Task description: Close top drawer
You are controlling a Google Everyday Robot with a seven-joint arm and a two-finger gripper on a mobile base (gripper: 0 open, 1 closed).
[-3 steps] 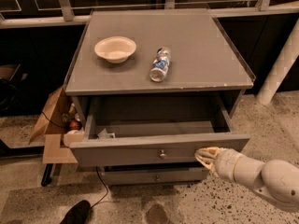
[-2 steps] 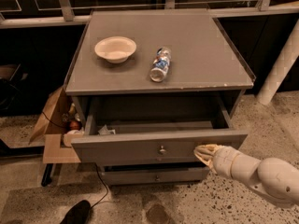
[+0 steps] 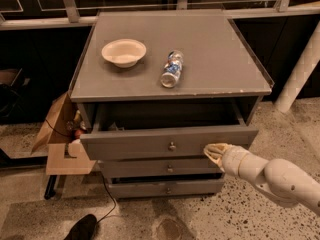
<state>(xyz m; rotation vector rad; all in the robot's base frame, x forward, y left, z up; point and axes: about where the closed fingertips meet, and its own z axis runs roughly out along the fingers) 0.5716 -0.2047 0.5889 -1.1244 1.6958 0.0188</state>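
The top drawer will sit shut in the grey cabinet (image 3: 171, 136), just above the narrower drawer fronts, after my gripper releases.
The top drawer (image 3: 150, 142) is a wide grey drawer with a small round knob (image 3: 172, 146) mid-front. It stands partly open, sticking out a little from the grey cabinet (image 3: 170, 84). My gripper (image 3: 214, 151) is at the right part of the drawer front, touching it, on a cream-coloured arm (image 3: 272, 176) that comes in from the lower right.
A white bowl (image 3: 124, 51) and a lying drink can (image 3: 172, 69) rest on the cabinet top. Two narrower drawer fronts (image 3: 167, 176) sit below the top drawer. An open cardboard box (image 3: 60, 139) stands at the cabinet's left. A white post (image 3: 300, 69) stands at the right.
The top drawer has slid in toward the cabinet and sticks out far less than before. My gripper has moved forward with its front.
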